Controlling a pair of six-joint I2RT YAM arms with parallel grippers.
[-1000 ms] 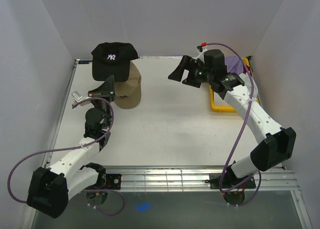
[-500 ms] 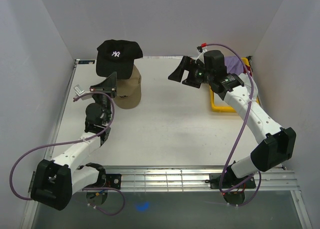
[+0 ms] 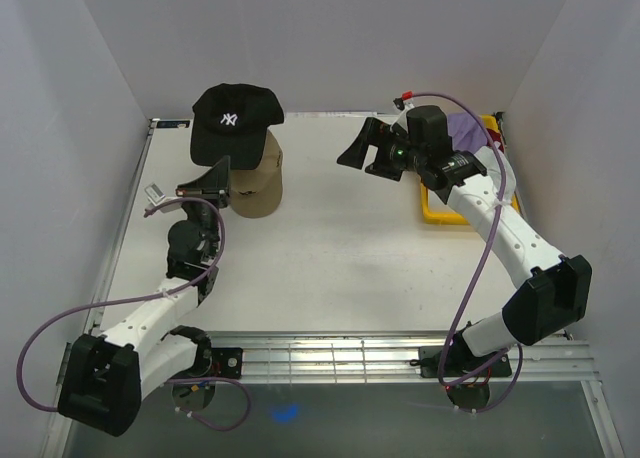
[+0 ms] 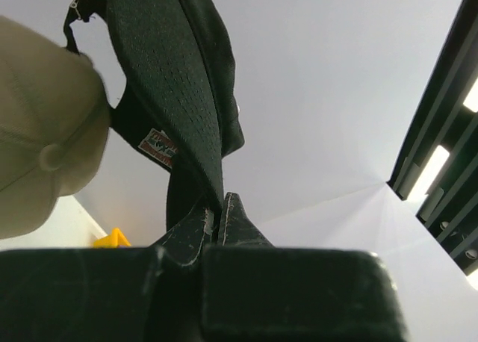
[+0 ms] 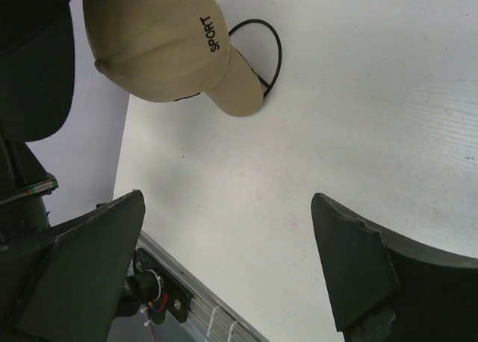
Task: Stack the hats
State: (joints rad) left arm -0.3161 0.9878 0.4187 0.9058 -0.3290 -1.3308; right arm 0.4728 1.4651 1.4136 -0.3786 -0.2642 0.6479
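The robot's left gripper should put the black hat down over the top of the tan hat (image 3: 250,166) (image 4: 52,154).
A black hat with a white logo (image 3: 235,121) hangs in the air at the back left, pinched by its brim in my shut left gripper (image 3: 220,166). It hovers over the rear of a tan hat (image 3: 259,185) that rests on the table. The left wrist view shows the black hat's underside (image 4: 179,81) rising from my left gripper (image 4: 220,205), with the tan hat (image 4: 41,155) beside it. My right gripper (image 3: 358,150) is held open in mid-air over the table's back centre, holding nothing. Its wrist view shows the tan hat (image 5: 160,39) marked SPORT beyond the right gripper (image 5: 228,201). A lavender cloth (image 3: 466,130) lies behind the right arm.
A yellow tray (image 3: 446,216) sits at the back right under the right arm and holds the lavender cloth. A thin black cord loop (image 5: 270,51) lies by the tan hat's brim. White walls close in the table on three sides.
My left gripper has carried the black hat a little to the right, over the tan hat. The right arm has barely moved.
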